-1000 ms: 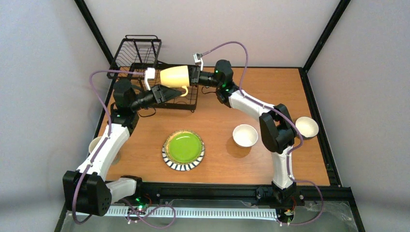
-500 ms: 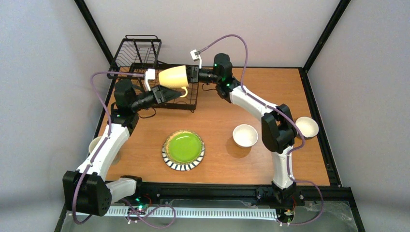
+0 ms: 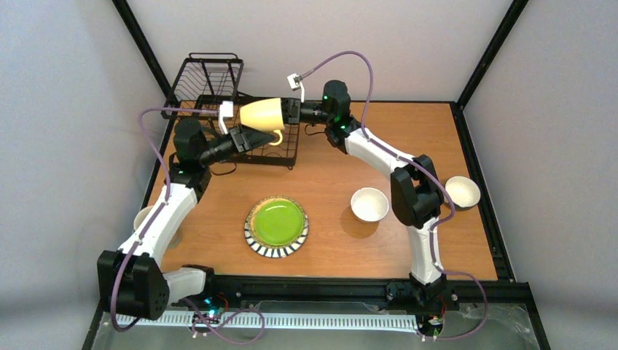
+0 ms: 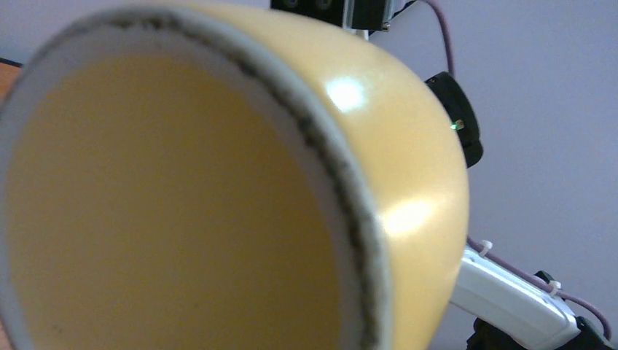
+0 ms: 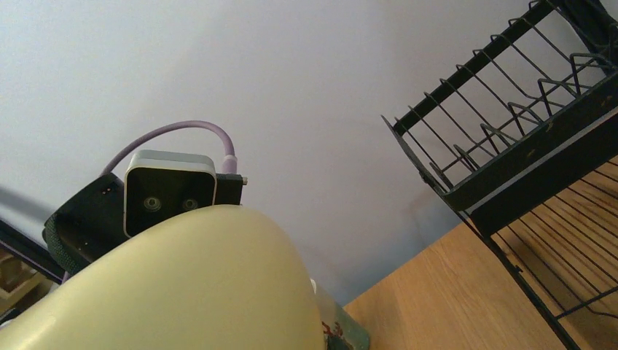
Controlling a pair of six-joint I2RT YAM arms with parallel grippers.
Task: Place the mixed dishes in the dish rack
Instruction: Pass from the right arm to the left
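The cream mug is crooked to my left gripper, so that gripper should open, line up straight and take the mug's handle (image 3: 278,138) before my right gripper opens.
A cream mug (image 3: 264,113) lies on its side in the air over the black wire dish rack (image 3: 288,149), its base pointing left. My right gripper (image 3: 290,111) is shut on its mouth end. My left gripper (image 3: 256,137) sits just under the mug beside its handle (image 3: 278,137), fingers spread. The mug's base (image 4: 182,204) fills the left wrist view and hides those fingers. In the right wrist view the mug's side (image 5: 182,284) hides my right fingers. On the table lie a lime-green striped-rim plate (image 3: 275,222) and two white bowls (image 3: 369,203) (image 3: 462,191).
The rack's raised basket tier (image 3: 208,76) stands at the back left and shows in the right wrist view as well (image 5: 510,157). A pale dish (image 3: 142,216) is half hidden under my left arm. A black frame rail (image 3: 481,189) edges the table.
The left arm has stretched a little farther toward the mug, bringing its gripper closer under it. The right wrist has shifted slightly; the mug stays over the rack.
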